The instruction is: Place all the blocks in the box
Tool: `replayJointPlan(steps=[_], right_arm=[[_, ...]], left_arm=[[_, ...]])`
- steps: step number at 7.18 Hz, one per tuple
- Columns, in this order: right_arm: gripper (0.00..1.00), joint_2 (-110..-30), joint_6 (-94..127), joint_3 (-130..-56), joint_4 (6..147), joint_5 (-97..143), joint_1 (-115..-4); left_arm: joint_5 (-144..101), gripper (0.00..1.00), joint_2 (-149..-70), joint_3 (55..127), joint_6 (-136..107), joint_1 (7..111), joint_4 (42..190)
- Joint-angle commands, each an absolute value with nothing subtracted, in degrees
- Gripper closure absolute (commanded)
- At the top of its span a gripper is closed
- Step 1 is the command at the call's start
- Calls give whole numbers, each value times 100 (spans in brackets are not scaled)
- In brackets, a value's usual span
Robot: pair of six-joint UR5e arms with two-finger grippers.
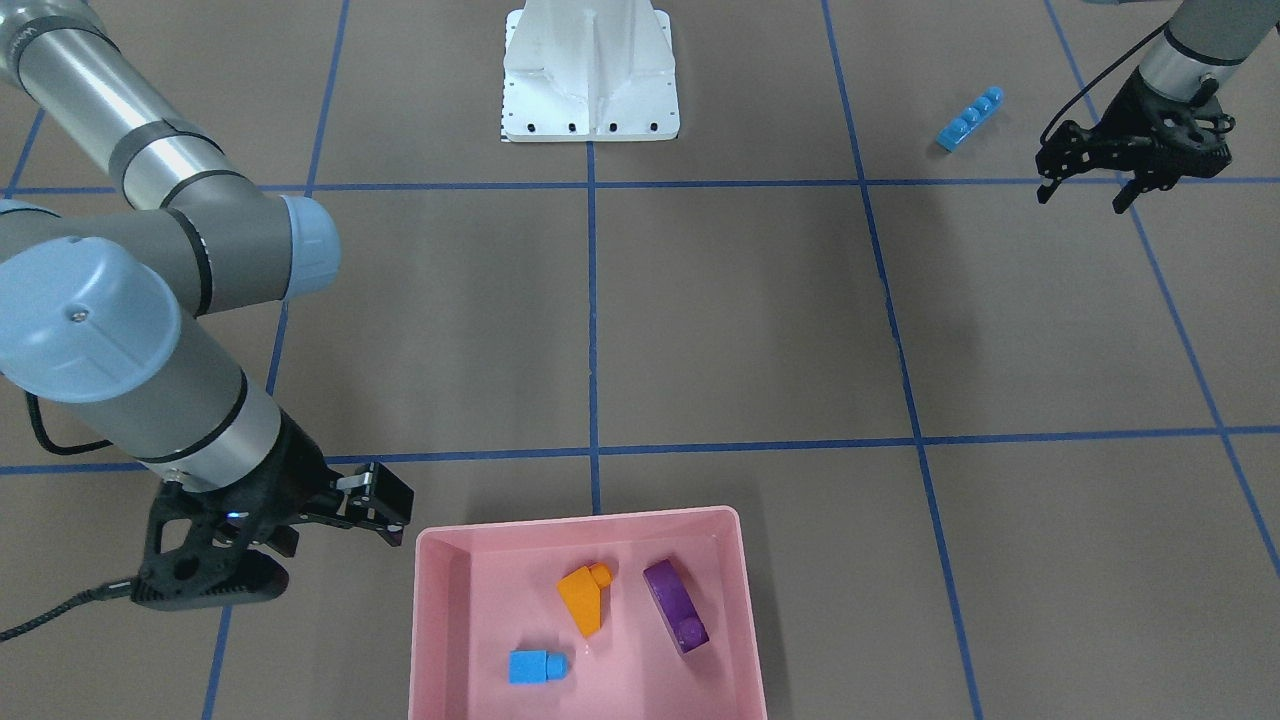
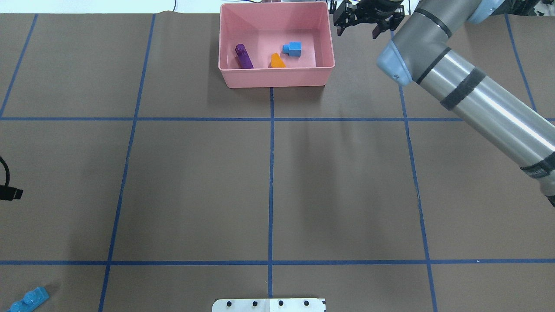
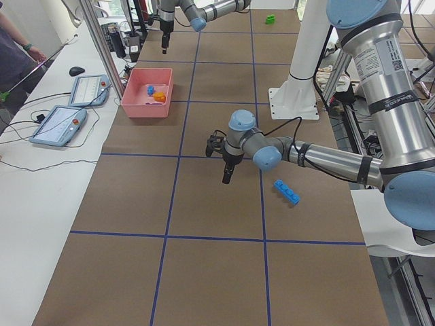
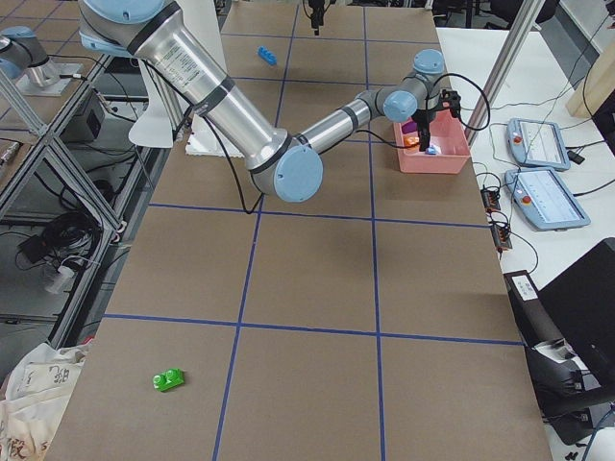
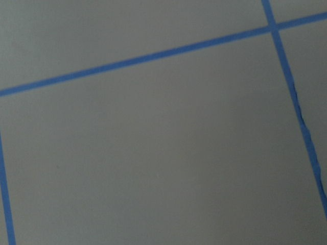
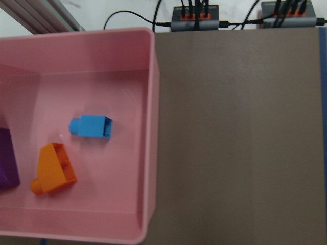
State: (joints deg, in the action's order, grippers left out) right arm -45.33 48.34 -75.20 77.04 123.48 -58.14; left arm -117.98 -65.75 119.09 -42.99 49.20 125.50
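Note:
My left gripper will grip the long light-blue block at the middle of the long light-blue block [image 1: 970,119], with its fingers across the block's long sides.
The pink box [image 1: 580,522] sits at the table's far edge from the robot. Inside it lie an orange sloped block [image 1: 585,598], a purple oblong block [image 1: 675,605] and a small blue cube block [image 1: 535,667]. My right gripper [image 2: 356,31] hovers just outside the box's side wall, open and empty. A long light-blue block [image 1: 970,118] lies on the table near the robot's base side. My left gripper [image 1: 1083,195] hangs open beside it, a short way off, holding nothing. A small green block [image 4: 170,380] lies alone at the table's far right end.
The white robot base [image 1: 590,75] stands at the table's middle edge. Blue tape lines grid the brown table. Control tablets [image 4: 543,197] and cables lie on the side bench beyond the box. A person [image 3: 13,47] stands by that bench.

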Motion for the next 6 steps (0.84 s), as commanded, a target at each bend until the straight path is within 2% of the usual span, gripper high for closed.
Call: replayJointPlan(steps=[1, 4, 5, 6], right_arm=[[1, -5820, 4002, -8711, 8250, 12549, -5949], [1, -7519, 2484, -10349, 9347, 12560, -6169], [1, -7750, 2096, -10571, 9717, 12560, -6283], [1, -8004, 1831, -10739, 9869, 12560, -6362]], left_arm=[[-11481, 0, -5769, 11909, -5138, 3811, 13724], [-10428, 0, -5485, 11909, -6473, 1922, 14377], [-10024, 0, -5423, 11909, -6669, 1377, 14405], [-9993, 0, -5362, 11909, -6680, 1267, 14414]])
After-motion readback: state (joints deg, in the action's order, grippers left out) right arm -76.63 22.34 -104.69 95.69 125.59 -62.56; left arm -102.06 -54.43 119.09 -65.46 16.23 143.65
